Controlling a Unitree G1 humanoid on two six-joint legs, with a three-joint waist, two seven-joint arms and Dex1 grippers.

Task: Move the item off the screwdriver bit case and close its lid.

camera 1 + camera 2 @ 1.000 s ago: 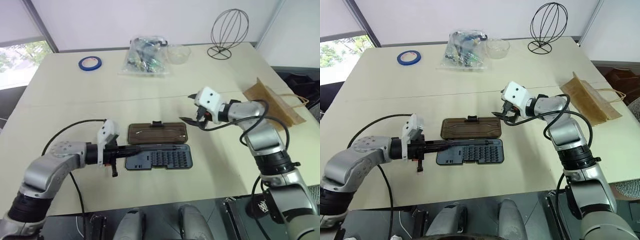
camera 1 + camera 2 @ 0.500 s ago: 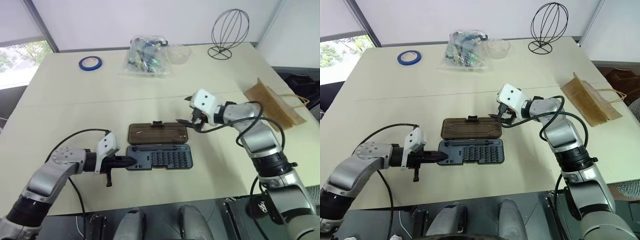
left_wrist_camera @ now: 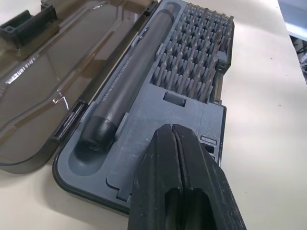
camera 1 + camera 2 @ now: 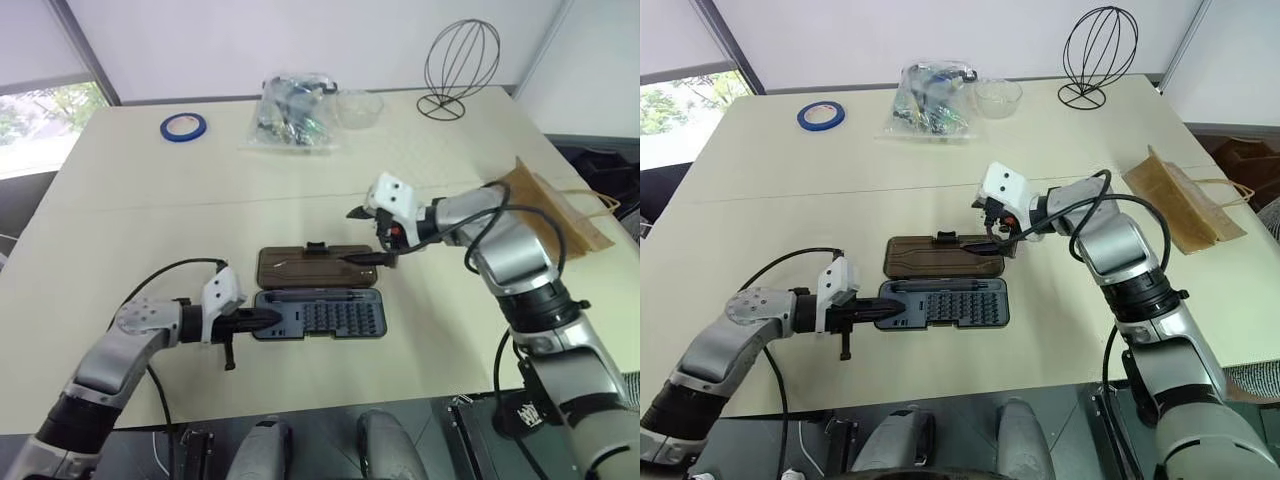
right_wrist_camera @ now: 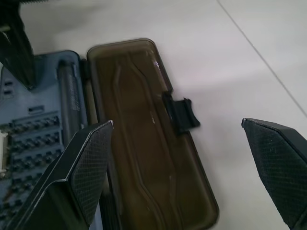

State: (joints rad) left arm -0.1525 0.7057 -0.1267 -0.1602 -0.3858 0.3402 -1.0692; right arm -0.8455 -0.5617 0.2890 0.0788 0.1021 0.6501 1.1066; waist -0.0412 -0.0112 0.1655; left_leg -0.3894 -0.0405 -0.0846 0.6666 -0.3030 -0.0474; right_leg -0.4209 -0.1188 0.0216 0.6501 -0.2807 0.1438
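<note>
The lid lies flat under the spread fingers of the robot's right gripper, so it should pinch the lid's far edge point(image 4: 346, 247) beside the black latch tab and lift it there.
The screwdriver bit case point(image 4: 318, 316) lies open in the middle of the table, a dark grey-blue tray with rows of bits and a pen-like driver point(image 3: 129, 81). Its smoky brown lid point(image 4: 315, 267) lies flat behind the tray, black latch tab point(image 5: 181, 112) on the far edge. The item, a brown paper bag point(image 4: 550, 208), rests at the table's right edge, away from the case. My left gripper point(image 4: 268, 321) is shut, its tips over the tray's left end. My right gripper point(image 4: 362, 237) hangs open just above the lid's right end.
A blue tape roll point(image 4: 181, 126), a clear plastic bag of small parts point(image 4: 290, 112), a clear bowl point(image 4: 357, 105) and a black wire dome stand point(image 4: 458, 65) sit along the far side. Bare tabletop surrounds the case on all sides.
My left gripper has sunk and come to the tray's left end. My right gripper has shifted left over the lid's right end and tipped further down. The case and bag have not moved.
</note>
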